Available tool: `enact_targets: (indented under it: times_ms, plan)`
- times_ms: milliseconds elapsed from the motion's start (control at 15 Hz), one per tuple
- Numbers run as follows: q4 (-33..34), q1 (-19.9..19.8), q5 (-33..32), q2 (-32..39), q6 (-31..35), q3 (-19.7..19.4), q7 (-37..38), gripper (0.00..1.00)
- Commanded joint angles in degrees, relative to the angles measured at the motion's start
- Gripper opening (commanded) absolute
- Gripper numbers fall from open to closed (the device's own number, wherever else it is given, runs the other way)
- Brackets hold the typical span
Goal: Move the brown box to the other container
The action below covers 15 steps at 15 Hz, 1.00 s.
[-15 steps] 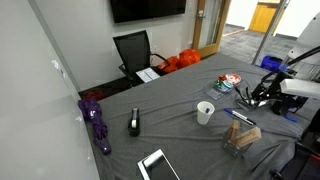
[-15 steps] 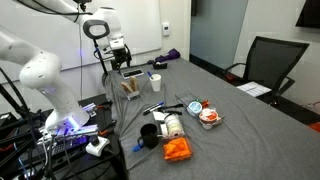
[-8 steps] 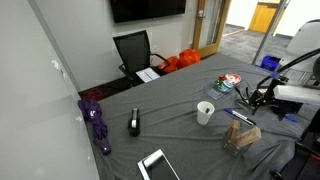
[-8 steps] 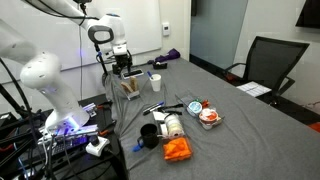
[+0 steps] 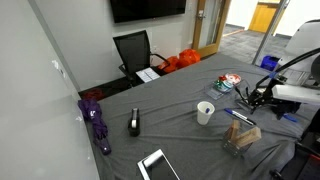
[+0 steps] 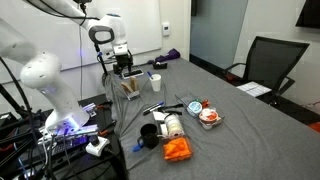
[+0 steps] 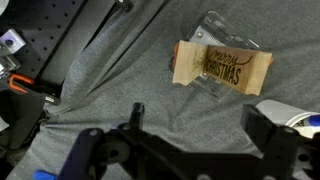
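Observation:
The brown box sits inside the clear container. Next, my gripper closes on the end of the brown box [image 5: 252,135] [image 7: 189,63] that is farthest from the white cup.
The brown box [image 7: 222,68] is tan cardboard with dark lettering and lies inside a clear see-through container [image 7: 214,22] on the grey cloth. In both exterior views it sits near the table edge by the robot, box [image 5: 243,135] and box [image 6: 129,86]. The white round cup [image 5: 205,113] stands a little beside it and also shows in an exterior view [image 6: 155,81]. My gripper [image 7: 200,130] is open and empty, hanging above and just short of the box. It also shows over the container in an exterior view [image 6: 122,66].
A black rectangular device [image 5: 134,123], a tablet [image 5: 155,165] and a purple umbrella [image 5: 97,120] lie at one end. Pens, a black cup [image 6: 148,131], an orange object [image 6: 177,150] and a red-and-white pack [image 6: 208,115] crowd the other. An office chair [image 5: 133,50] stands beyond the table.
Between one second and half a second ago the arm shifted slightly over the clear container. Since then nothing has visibly moved.

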Motion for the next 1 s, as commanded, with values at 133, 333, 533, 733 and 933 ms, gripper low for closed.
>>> enact_targets:
  times_ms: [133, 333, 533, 733, 933]
  plan:
    - [0.1, 1.9, -0.2, 2.5, 5.3, -0.4, -1.8, 1.00]
    - [0.1, 2.8, -0.3, 3.9, 6.7, -0.5, -3.1, 1.00]
    - [0.1, 3.1, -1.0, 5.0, 5.7, -0.6, -4.5, 1.00]
    - [0.1, 3.1, -1.9, 5.9, 4.7, -0.6, -5.3, 1.00]
    - [0.1, 3.0, -3.0, 7.3, 4.9, -0.4, -5.4, 1.00]
